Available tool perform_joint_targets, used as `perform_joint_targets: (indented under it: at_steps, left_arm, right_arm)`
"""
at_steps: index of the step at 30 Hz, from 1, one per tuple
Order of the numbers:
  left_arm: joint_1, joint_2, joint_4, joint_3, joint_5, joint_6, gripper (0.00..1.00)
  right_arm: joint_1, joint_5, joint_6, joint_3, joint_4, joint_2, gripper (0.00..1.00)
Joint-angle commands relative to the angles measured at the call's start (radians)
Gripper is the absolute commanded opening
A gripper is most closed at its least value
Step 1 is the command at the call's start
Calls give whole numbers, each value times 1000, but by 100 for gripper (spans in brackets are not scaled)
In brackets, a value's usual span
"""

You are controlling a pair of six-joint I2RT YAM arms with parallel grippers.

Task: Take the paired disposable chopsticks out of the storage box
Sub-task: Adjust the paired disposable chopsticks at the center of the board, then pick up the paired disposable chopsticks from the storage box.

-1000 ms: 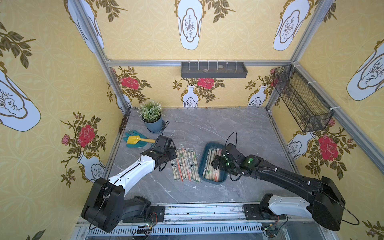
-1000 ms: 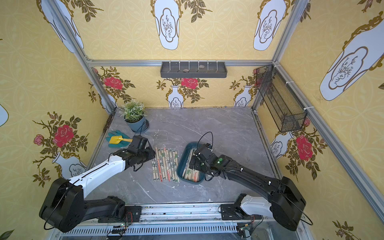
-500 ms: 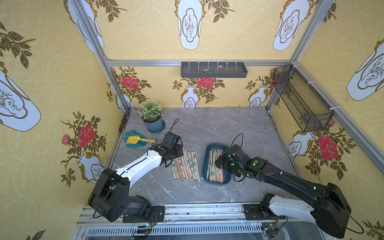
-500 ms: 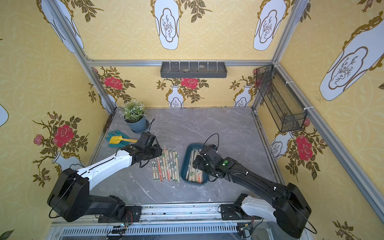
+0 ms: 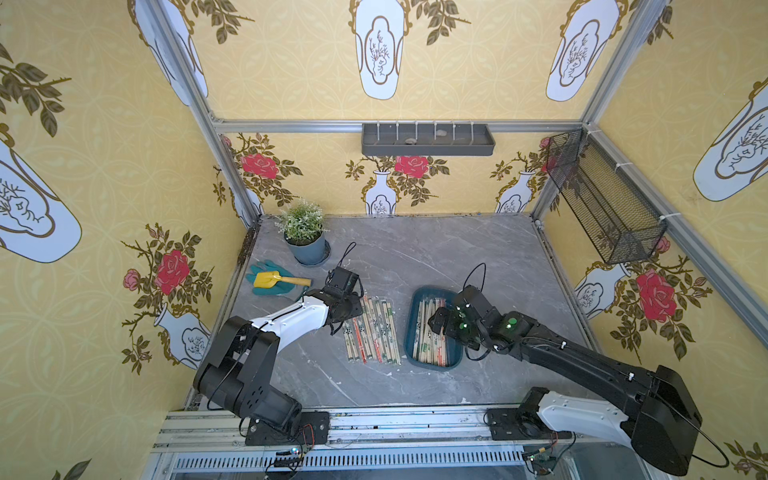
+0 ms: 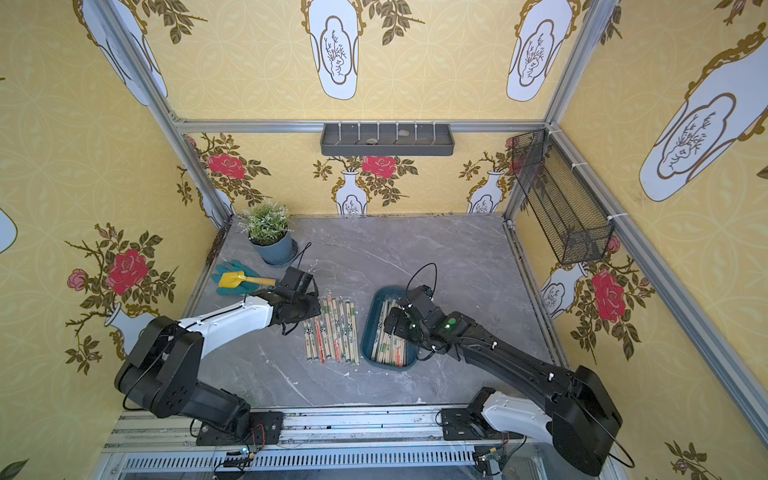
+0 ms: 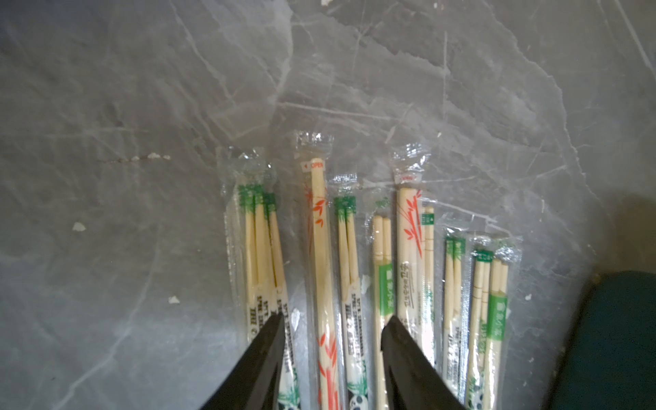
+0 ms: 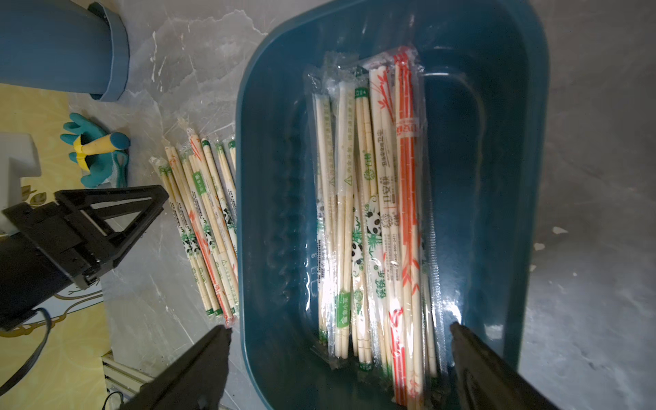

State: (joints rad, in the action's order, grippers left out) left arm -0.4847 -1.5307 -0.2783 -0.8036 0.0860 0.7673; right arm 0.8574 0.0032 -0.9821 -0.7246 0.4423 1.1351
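Note:
My left gripper moves to the storage box next and closes on the far part of a chopstick pair point(image 5: 432, 310) in the middle of the heap of chopsticks.
The storage box point(image 5: 416, 300) is a dark teal tray on the grey floor, with several paired disposable chopsticks point(image 5: 430, 340) lying lengthwise in it, seen close in the right wrist view point(image 8: 372, 213). Inside the box wall point(image 8: 255, 213) the sleeves crowd one side. My right gripper point(image 8: 340, 326) hangs wide open above the box's near end point(image 5: 436, 322), holding nothing. More chopstick pairs point(image 5: 372, 332) lie in a row on the floor left of the box. My left gripper point(image 7: 333, 319) is open just above that row's far end point(image 6: 311, 307), its fingers straddling two sleeves on the floor.
A potted plant point(image 5: 305, 237) stands at the back left, and a teal glove with a yellow trowel point(image 5: 274, 280) lies beside the left arm. A grey wall shelf point(image 5: 428, 139) and a black mesh basket point(image 5: 602, 199) hang above the floor.
My left gripper moved right, over the far end of the row on the floor, then lowered toward it. The right arm drew back slightly to the right over the box.

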Motion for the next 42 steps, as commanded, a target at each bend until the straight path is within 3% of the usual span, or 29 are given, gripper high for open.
perform_joint_targets:
  at_steps: [1, 15, 30, 35, 42]
  left_arm:
    - [6, -21, 25, 9, 2, -14, 49]
    - [26, -20, 57, 71, 4, 1, 49]
    - [22, 170, -29, -33, -65, -28, 49]
    - [-37, 185, -42, -89, -71, -20, 49]
    - [-202, 93, -84, -216, -28, -7, 49]
  right_arm:
    - [1, -5, 23, -18, -2, 8, 97]
    - [-1, -14, 32, -48, -3, 35, 97]
    - [-29, -34, 51, -77, -1, 39, 97]
    - [-68, -53, 56, -57, 5, 9, 97]
    - [-126, -65, 47, -7, 40, -46, 98]
